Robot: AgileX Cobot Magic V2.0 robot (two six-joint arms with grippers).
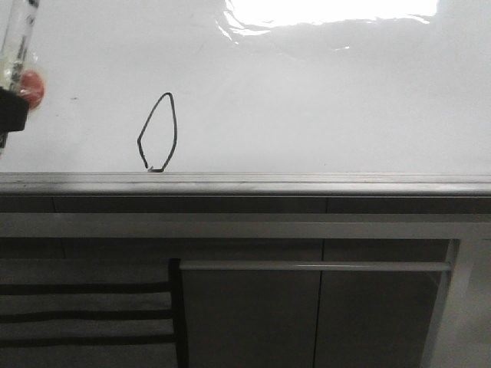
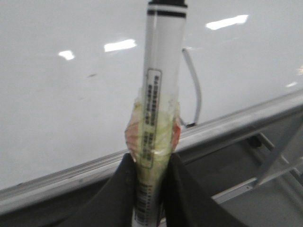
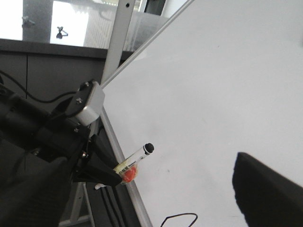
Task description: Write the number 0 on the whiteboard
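Note:
My left gripper needs to put the white marker down on the grey rail (image 1: 83,176) (image 2: 114,157) beside the number 0.
The whiteboard (image 1: 322,100) fills the upper front view, with a grey rail (image 1: 307,182) along its lower edge. The number 0 (image 1: 158,132), a thin black loop pointed at the top, stands just above the rail, left of centre. My left gripper (image 2: 149,189) is shut on a white marker (image 2: 163,71) wrapped in tape, at the far left of the front view (image 1: 19,46), well left of the 0. One stroke of the 0 (image 2: 196,94) shows beside the marker. My right gripper (image 3: 149,203) is open and empty, its fingers (image 3: 270,194) wide apart, looking at the left gripper (image 3: 97,165).
Strong light glare (image 1: 330,11) lies on the board's top. Grey cabinet panels (image 1: 253,314) and a horizontal bar (image 1: 314,266) sit below the rail. A metal stand post (image 3: 117,38) rises behind the board's edge.

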